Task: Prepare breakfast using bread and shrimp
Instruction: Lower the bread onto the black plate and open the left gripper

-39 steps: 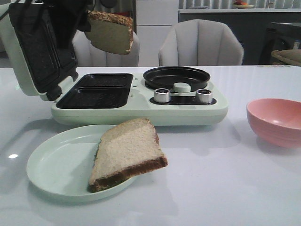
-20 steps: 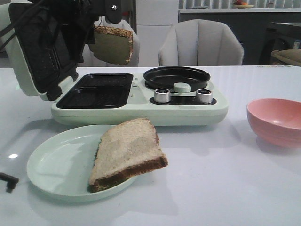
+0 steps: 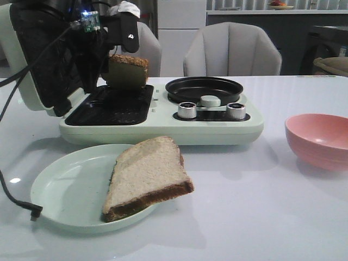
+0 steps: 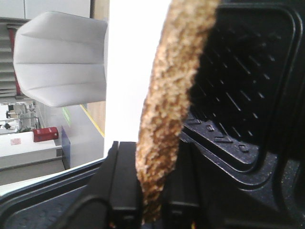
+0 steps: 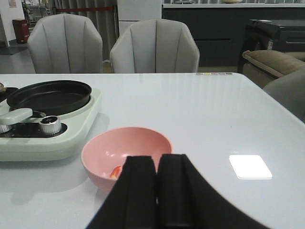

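Next, my left gripper lets go of the slice of bread on the far end of the black grill tray (image 3: 126,87).
My left gripper (image 3: 120,51) is shut on a slice of bread (image 3: 128,72) and holds it on edge just above the black grill tray (image 3: 111,106) of the pale green breakfast maker (image 3: 163,128). In the left wrist view the bread's brown crust (image 4: 167,109) runs up between the two black fingers (image 4: 126,186). A second slice of bread (image 3: 147,176) lies on the pale green plate (image 3: 65,190) in front, overhanging its rim. An orange piece of shrimp (image 5: 116,171) lies in the pink bowl (image 5: 126,155). My right gripper (image 5: 157,164) is shut and empty, just near of that bowl.
The maker's lid (image 3: 41,60) stands open at the left. A round black pan (image 3: 204,88) and two silver knobs (image 3: 187,110) are on its right half. A black cable (image 3: 19,204) trails over the table's left side. Grey chairs (image 3: 232,50) stand behind the table.
The left gripper has lowered the held slice from high above the maker to just over the grill tray. More of the arm and its cable have come into view.
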{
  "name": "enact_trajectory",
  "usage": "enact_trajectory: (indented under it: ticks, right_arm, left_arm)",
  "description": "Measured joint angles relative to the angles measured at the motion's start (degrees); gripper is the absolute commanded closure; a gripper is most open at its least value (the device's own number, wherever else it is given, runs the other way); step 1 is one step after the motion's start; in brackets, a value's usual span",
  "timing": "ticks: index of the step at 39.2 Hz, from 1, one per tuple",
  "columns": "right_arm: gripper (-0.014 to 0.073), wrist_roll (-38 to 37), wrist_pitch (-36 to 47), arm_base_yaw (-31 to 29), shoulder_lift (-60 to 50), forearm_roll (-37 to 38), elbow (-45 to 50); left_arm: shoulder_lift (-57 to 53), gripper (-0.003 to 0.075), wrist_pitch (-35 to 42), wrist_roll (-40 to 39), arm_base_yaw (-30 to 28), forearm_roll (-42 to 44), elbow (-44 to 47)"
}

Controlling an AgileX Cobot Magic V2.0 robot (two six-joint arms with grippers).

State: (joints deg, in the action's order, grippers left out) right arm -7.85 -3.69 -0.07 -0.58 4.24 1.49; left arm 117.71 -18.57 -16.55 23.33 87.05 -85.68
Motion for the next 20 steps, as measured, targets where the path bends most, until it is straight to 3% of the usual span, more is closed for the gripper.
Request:
enact_trajectory:
  ticks: [20]
  right_arm:
    - [0.0454, 0.0, 0.0, 0.0, 0.0, 0.0, 0.0]
  left_arm:
    - [3.7, 0.0584, -0.3, -0.5, -0.6, -1.9, 0.0]
